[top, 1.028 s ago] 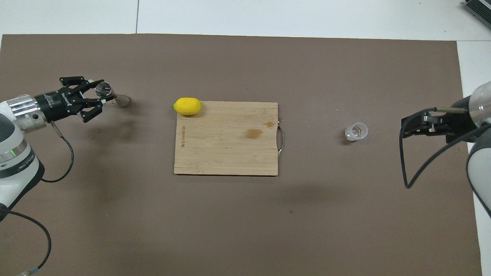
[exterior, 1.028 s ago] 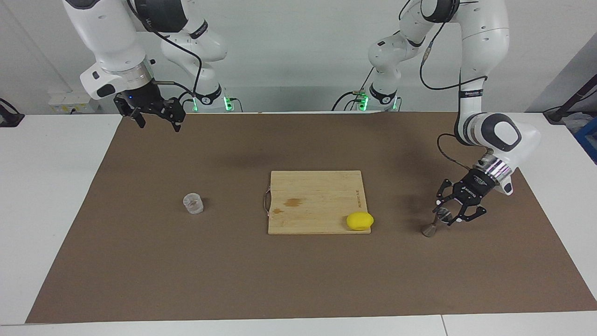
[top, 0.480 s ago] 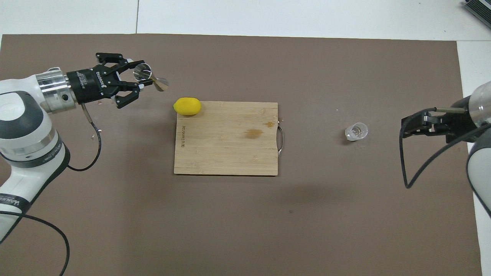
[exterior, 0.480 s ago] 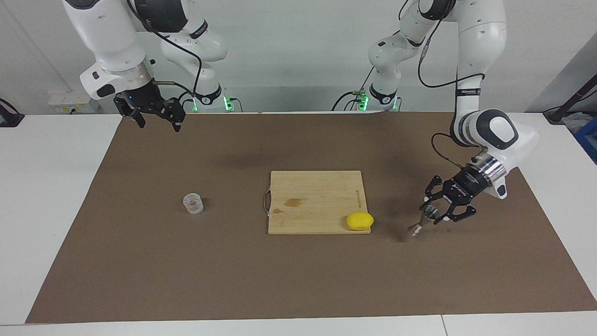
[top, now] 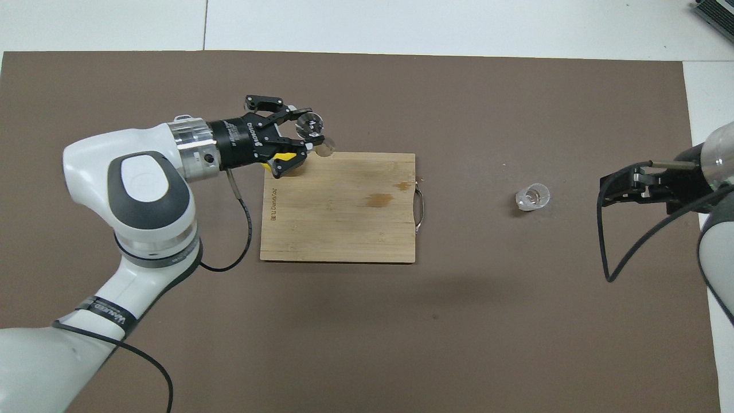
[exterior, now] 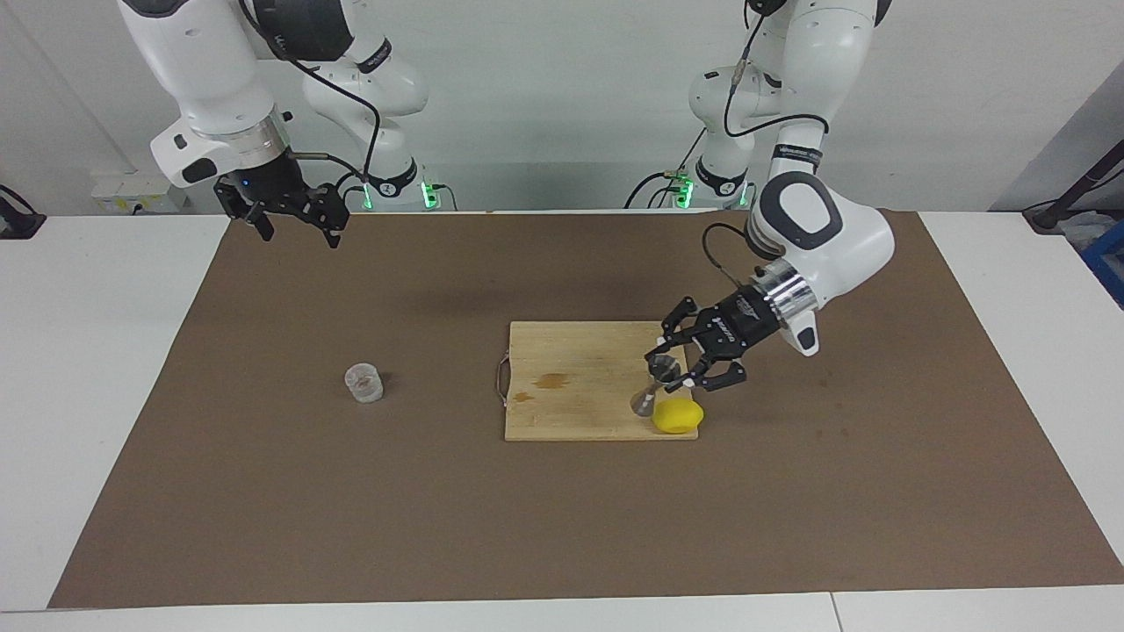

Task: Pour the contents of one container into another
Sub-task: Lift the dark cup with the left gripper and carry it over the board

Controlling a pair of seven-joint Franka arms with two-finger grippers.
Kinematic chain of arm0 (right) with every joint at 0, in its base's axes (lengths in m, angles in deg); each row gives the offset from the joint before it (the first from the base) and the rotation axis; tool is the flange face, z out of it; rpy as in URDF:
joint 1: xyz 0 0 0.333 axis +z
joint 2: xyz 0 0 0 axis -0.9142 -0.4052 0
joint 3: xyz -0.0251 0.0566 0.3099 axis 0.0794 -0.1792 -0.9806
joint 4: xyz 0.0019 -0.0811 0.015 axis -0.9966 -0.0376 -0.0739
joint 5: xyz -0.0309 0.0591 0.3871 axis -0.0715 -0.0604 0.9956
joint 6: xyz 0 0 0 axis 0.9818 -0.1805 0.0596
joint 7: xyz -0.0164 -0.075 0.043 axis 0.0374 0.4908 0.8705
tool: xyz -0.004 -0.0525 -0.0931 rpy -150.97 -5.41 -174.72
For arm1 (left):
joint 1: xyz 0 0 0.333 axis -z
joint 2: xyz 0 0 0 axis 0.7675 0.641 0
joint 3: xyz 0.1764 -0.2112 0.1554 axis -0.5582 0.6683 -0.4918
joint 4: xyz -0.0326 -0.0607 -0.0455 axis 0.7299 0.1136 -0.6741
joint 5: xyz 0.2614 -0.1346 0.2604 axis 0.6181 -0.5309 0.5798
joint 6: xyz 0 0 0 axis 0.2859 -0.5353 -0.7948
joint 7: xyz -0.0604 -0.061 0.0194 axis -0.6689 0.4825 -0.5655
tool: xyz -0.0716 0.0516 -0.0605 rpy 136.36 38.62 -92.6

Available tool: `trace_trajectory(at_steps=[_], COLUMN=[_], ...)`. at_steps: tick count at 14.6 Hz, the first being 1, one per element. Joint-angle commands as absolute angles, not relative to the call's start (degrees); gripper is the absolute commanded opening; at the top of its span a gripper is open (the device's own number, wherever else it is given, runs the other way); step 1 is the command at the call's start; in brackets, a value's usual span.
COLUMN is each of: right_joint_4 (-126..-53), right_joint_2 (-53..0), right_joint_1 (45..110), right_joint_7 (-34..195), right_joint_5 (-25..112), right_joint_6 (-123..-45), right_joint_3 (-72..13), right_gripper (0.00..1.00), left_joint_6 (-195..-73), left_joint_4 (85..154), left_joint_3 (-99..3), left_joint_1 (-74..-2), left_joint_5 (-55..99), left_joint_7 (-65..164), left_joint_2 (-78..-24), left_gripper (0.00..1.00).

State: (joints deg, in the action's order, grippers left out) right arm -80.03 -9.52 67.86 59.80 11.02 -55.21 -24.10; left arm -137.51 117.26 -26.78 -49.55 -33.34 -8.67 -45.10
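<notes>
My left gripper has the steel jigger, tilted in the air over the board's corner. Next, I put it down on the cutting board (top: 380, 189) by the damp stains near the board's handle.
My left gripper (exterior: 672, 364) is shut on the steel jigger (exterior: 645, 401) and holds it tilted in the air over the cutting board's corner by the lemon. In the overhead view the left gripper (top: 304, 131) holds the jigger (top: 309, 123) at the board's edge farthest from the robots. The small clear cup (exterior: 363, 383) stands upright on the brown mat toward the right arm's end; it also shows in the overhead view (top: 533, 197). My right gripper (exterior: 294, 219) waits open and empty, raised over the mat's edge near its base; it also shows in the overhead view (top: 616, 186).
A wooden cutting board (exterior: 580, 377) lies mid-table, its handle toward the cup. A yellow lemon (exterior: 677, 415) sits on its corner, just under the held jigger, and is partly covered by the gripper in the overhead view (top: 279, 155). A brown mat (exterior: 562, 527) covers the table.
My left gripper has lifted the jigger off the mat and carried it from the left arm's end to over the board's corner by the lemon. The right arm has not moved.
</notes>
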Motion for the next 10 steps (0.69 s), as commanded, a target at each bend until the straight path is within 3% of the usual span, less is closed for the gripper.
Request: trace_trajectory(at_steps=[1, 6, 10], right_joint_4=[-81.56, -81.56, -81.56], right_joint_2=[-8.32, -8.32, -8.32], right_joint_1=[66.89, 66.89, 66.97], right_joint_7=[60.93, 60.93, 61.28], right_joint_5=[11.34, 11.34, 11.34], right_joint_6=[-56.28, -56.19, -56.11], right_joint_3=[-24.51, -24.51, -24.51], right_gripper=[1.0, 1.0, 1.0], left_joint_6=[-144.93, -154.52, -156.73], left_joint_4=[118.16, 117.38, 115.97], left_joint_3=[-27.7, -27.7, -27.7], left_joint_1=[-42.86, -34.42, -32.9], left_joint_5=[-36.0, -36.89, -36.45], left_joint_7=[-9.44, -9.35, -9.26], left_joint_2=[-45.07, -41.04, -38.31], left_gripper=[0.0, 0.0, 0.0])
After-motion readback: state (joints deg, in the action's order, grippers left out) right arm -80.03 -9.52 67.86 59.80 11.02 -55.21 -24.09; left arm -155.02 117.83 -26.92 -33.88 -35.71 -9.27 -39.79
